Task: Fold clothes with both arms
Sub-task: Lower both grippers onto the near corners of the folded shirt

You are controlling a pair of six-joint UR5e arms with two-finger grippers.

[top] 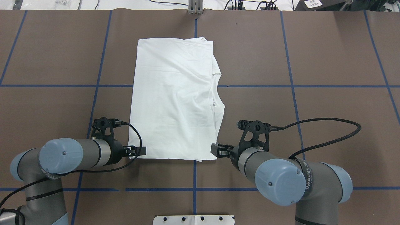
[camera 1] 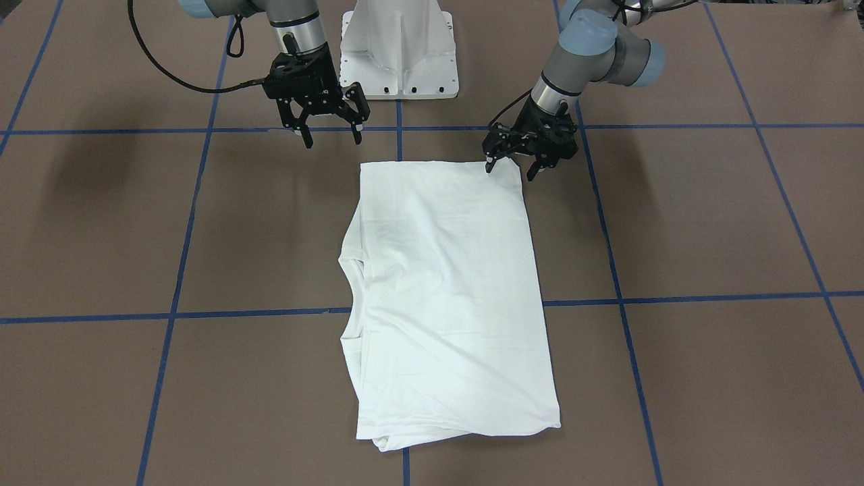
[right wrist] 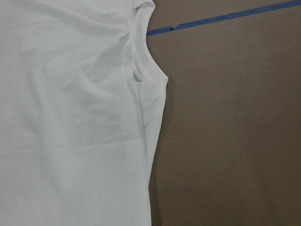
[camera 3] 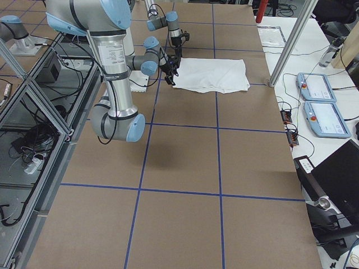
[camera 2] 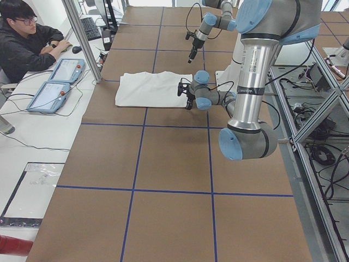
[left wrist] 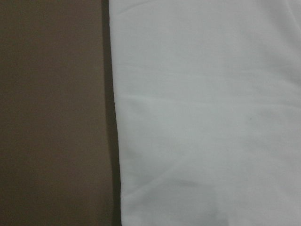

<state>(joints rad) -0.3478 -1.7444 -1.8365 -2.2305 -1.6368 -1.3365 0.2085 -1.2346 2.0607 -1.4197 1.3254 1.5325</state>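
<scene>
The robot's right gripper should close on the white shirt's hem (camera 1: pixel 391 165) facing the white pedestal base, just in from the corner on the sleeve-fold side.
The white shirt (camera 1: pixel 445 290) lies flat on the brown table, folded into a long rectangle, with its collar and sleeve folds along the robot's right side (top: pixel 217 93). No printed text shows on it. My left gripper (camera 1: pixel 511 169) is open and low at the shirt's near left corner, one fingertip at the hem; overhead it (top: pixel 139 151) is at that corner. My right gripper (camera 1: pixel 332 138) is open and empty, raised a little, just short of the near right corner (top: pixel 216 150). The left wrist view shows the shirt's straight edge (left wrist: pixel 211 117); the right wrist view shows its folds (right wrist: pixel 70 117).
The white pedestal base (camera 1: pixel 398 54) stands between the arms at the robot's edge. Blue tape lines (camera 1: pixel 675 298) grid the table. In the left side view an operator (camera 2: pixel 22 38) sits at a desk with tablets (camera 2: pixel 54 82) behind a metal post (camera 2: pixel 82 38).
</scene>
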